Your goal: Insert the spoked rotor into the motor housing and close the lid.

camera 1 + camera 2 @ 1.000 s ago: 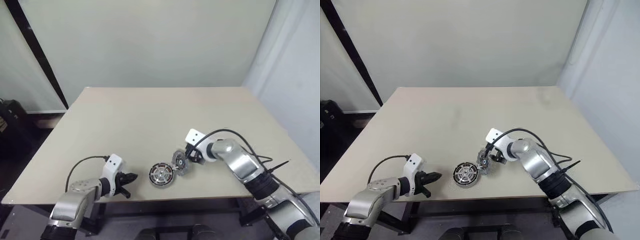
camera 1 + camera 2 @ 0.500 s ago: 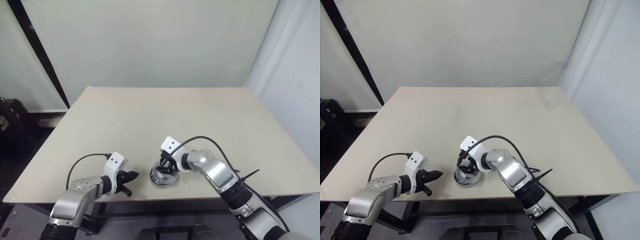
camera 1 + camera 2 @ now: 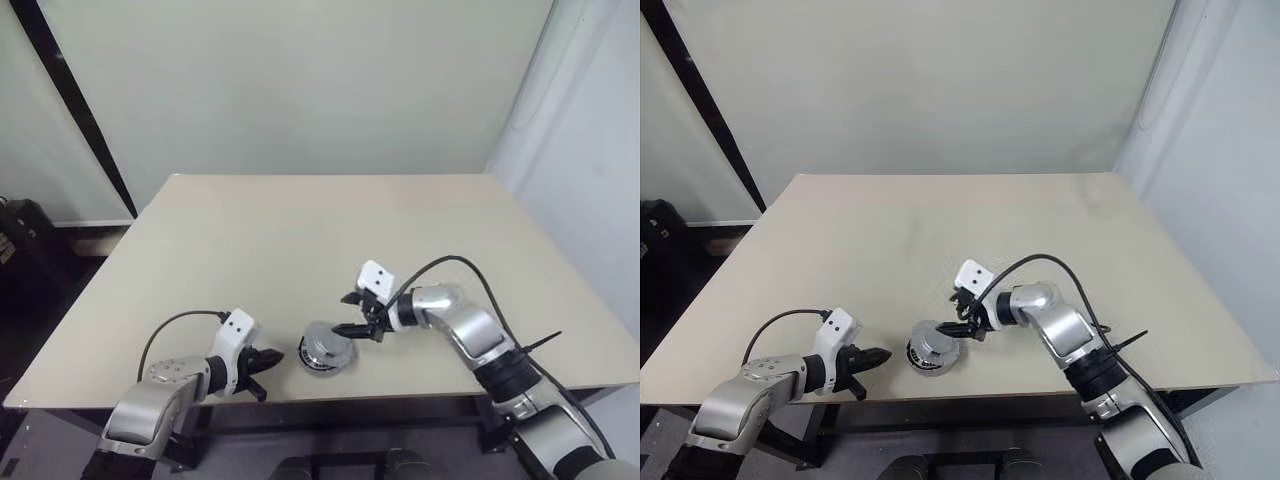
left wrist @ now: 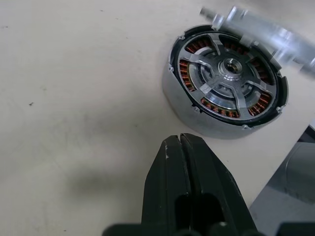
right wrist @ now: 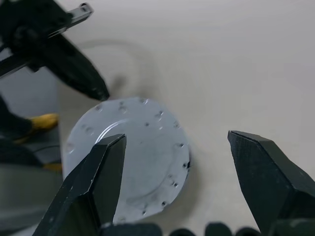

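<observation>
The lid slants off-centre over the motor housing's rim; next my right gripper grabs the lid by its opposite edges (image 5: 186,152) and centres it over the housing.
The motor housing (image 3: 322,360) stands near the table's front edge, and the grey lid (image 3: 326,343) lies on top of it. In the left wrist view the spoked rotor (image 4: 239,101) sits inside the housing (image 4: 197,110) among copper windings, with the lid (image 4: 261,29) blurred over the far rim. I cannot tell whether the lid is level. My right gripper (image 3: 345,313) hovers open just right of the housing, holding nothing; its view looks down on the lid (image 5: 133,162). My left gripper (image 3: 272,358) rests shut just left of the housing, not touching it.
The beige table (image 3: 300,230) stretches bare behind the parts. Its front edge runs just below the housing and the left gripper. A cable loops from each wrist.
The right gripper carried the lid leftward over the housing, let it go there, and drew back to the right. The left gripper has stayed put.
</observation>
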### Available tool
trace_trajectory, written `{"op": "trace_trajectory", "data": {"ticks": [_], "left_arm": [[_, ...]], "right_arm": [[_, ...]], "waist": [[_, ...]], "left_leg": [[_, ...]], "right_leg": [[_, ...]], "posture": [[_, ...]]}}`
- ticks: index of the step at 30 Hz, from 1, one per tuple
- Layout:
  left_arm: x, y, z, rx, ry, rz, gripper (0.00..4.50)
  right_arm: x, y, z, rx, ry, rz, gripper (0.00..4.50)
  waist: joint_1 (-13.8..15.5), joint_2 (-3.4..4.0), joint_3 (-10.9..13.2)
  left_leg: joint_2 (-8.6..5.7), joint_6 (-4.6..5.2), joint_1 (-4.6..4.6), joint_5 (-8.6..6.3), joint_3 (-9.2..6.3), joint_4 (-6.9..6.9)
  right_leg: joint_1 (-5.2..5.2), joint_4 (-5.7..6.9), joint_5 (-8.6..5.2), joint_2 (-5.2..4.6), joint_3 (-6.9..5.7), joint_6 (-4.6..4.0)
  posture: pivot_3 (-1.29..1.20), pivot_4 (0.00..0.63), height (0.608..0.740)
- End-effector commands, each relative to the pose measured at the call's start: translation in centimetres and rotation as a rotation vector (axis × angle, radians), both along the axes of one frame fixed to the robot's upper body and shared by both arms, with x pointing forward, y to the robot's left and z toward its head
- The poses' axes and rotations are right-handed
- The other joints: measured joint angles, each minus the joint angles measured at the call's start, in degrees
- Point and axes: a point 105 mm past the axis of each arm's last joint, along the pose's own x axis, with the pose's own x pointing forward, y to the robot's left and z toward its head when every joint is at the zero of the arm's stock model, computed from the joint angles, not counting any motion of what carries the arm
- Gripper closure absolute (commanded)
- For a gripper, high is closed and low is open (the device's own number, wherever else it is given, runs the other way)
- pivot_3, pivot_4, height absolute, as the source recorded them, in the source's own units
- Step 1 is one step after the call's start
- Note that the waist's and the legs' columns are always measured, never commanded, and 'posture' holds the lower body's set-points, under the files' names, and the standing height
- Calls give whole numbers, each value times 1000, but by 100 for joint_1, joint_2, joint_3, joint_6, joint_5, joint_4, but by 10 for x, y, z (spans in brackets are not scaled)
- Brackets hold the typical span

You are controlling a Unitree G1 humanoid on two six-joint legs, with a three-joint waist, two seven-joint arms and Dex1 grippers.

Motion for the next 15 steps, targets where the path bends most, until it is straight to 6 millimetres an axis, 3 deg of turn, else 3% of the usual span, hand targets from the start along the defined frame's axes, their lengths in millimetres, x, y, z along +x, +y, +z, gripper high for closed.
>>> {"op": "trace_trajectory", "data": {"ticks": [1, 7, 11, 15], "left_arm": [[2, -5, 12, -6, -43, -41, 4500], [1, -1, 15, 10, -44, -47, 4500], [1, 3, 17, 21, -49, -42, 4500], [1, 4, 18, 24, -50, -39, 4500]], "right_arm": [[-5, 5, 6, 57, -10, 77, 893], [-6, 10, -4, 35, 12, 89, 893], [-10, 11, -8, 19, 45, 115, 26], [-8, 11, -8, 25, 24, 115, 26]], "waist": [[1, 0, 0], [1, 0, 0], [3, 0, 0], [1, 0, 0]], "left_leg": [[0, 0, 0, 0, 0, 0], [0, 0, 0, 0, 0, 0], [-1, 0, 0, 0, -1, 2], [-1, 0, 0, 0, 0, 2]], "right_leg": [[0, 0, 0, 0, 0, 0], [1, 1, 0, 0, 0, 0], [3, 1, 0, 0, 1, 0], [3, 1, 0, 0, 1, 0]], "posture": [[0, 0, 740], [0, 0, 740], [0, 0, 740], [0, 0, 740]]}}
